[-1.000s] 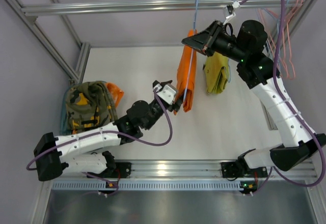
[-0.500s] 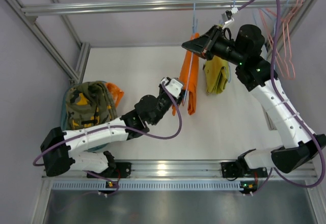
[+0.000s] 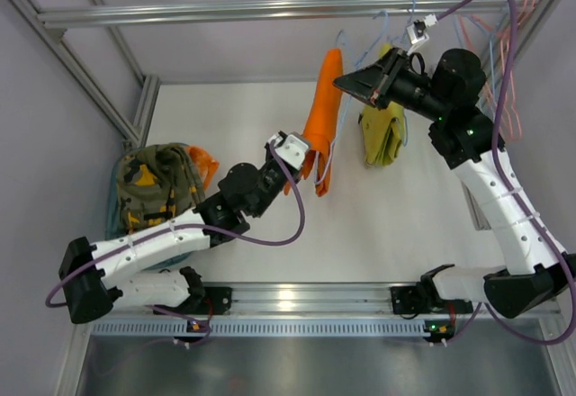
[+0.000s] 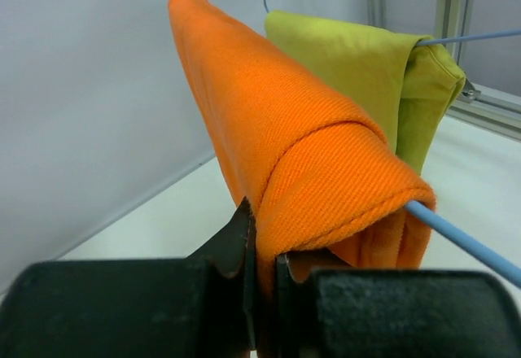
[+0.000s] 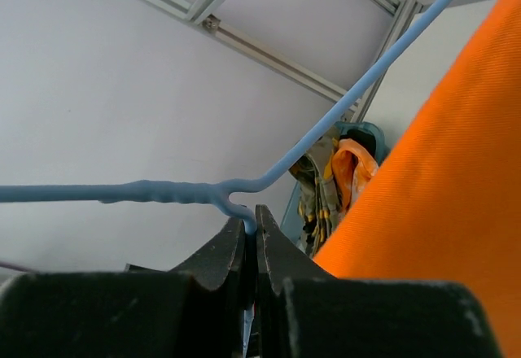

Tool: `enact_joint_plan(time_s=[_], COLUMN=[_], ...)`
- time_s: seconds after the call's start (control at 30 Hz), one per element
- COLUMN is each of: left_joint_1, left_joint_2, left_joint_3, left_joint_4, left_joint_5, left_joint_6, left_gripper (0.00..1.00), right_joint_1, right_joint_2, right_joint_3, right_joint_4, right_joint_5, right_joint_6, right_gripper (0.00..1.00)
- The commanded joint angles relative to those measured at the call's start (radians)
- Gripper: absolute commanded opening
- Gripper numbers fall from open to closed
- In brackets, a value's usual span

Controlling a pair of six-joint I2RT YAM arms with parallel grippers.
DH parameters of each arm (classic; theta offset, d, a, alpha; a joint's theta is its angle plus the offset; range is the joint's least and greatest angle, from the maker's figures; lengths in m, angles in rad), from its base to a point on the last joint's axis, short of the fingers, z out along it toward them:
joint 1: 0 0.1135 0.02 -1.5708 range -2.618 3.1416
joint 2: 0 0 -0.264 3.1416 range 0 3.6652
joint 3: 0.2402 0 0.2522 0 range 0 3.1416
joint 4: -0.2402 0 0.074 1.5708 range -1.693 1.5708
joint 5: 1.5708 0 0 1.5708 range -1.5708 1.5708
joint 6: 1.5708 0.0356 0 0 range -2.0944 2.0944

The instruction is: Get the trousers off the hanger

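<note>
Next, I pull the orange trousers off the light-blue hanger with my left gripper, then let go of them on top of the camouflage garment in the bin (image 3: pixel 171 178).
The orange trousers (image 3: pixel 321 112) hang folded over the light-blue hanger (image 3: pixel 364 51), slanting down to the left below the top rail. My left gripper (image 3: pixel 300 167) is shut on their lower edge; in the left wrist view a fold of the trousers (image 4: pixel 301 154) is pinched between the jaws of the left gripper (image 4: pixel 265 252), and the hanger bar (image 4: pixel 456 240) sticks out to the right. My right gripper (image 3: pixel 346 80) is shut on the hanger wire, seen as the hanger (image 5: pixel 244 191) clamped at the tips of the right gripper (image 5: pixel 251 229), with the trousers (image 5: pixel 440 179) beside it.
Yellow-green trousers (image 3: pixel 383 130) hang on another hanger just right of the orange pair. A camouflage garment (image 3: pixel 155 184) lies in a bin at the left. Pink wire hangers (image 3: pixel 504 63) hang at the far right of the rail (image 3: pixel 225 11).
My left gripper has closed on the lower edge of the trousers and pulled it left. The right gripper has stayed shut on the hanger, so the trousers now slant.
</note>
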Motion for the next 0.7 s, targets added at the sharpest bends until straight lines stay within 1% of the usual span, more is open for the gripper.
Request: enact_joint_plan(time_s=[0.0,0.07,0.1,0.17,0.2,0.27,0.3,0.47,0.6,0.67], left_joint_1=[0.020,0.018,0.018,0.018,0.020,0.018,0.020,0.020,0.021,0.026], left_joint_2=[-0.104,-0.115,-0.110,-0.089,-0.081,-0.055,-0.046,0.013,0.069,0.088], left_joint_3=[0.104,0.159,0.228,0.296,0.363,0.426,0.481,0.633,0.790,0.831], left_joint_4=[0.021,-0.034,-0.052,-0.084,-0.091,-0.103,-0.106,-0.111,-0.118,-0.120], left_joint_5=[0.012,0.026,0.032,0.035,0.036,0.044,0.046,0.041,0.021,0.018], left_joint_6=[0.040,0.006,-0.006,-0.031,-0.037,-0.057,-0.061,-0.075,-0.085,-0.068], left_gripper=[0.00,0.00,0.00,0.00,0.00,0.00,0.00,0.00,0.00,0.00], right_joint_1=[-0.031,-0.029,-0.025,-0.024,-0.024,-0.023,-0.023,-0.011,-0.009,-0.009], right_joint_2=[-0.061,-0.070,-0.079,-0.084,-0.090,-0.096,-0.099,-0.105,-0.110,-0.116], right_joint_3=[0.005,-0.037,-0.079,-0.123,-0.159,-0.193,-0.213,-0.261,-0.298,-0.302], right_joint_4=[0.124,0.120,0.115,0.109,0.106,0.111,0.100,0.060,0.048,0.040], right_joint_5=[-0.055,-0.059,-0.055,-0.056,-0.055,-0.061,-0.059,-0.042,-0.038,-0.039], right_joint_6=[-0.114,-0.163,-0.176,-0.213,-0.226,-0.253,-0.265,-0.353,-0.384,-0.397], right_gripper=[0.00,0.00,0.00,0.00,0.00,0.00,0.00,0.00,0.00,0.00])
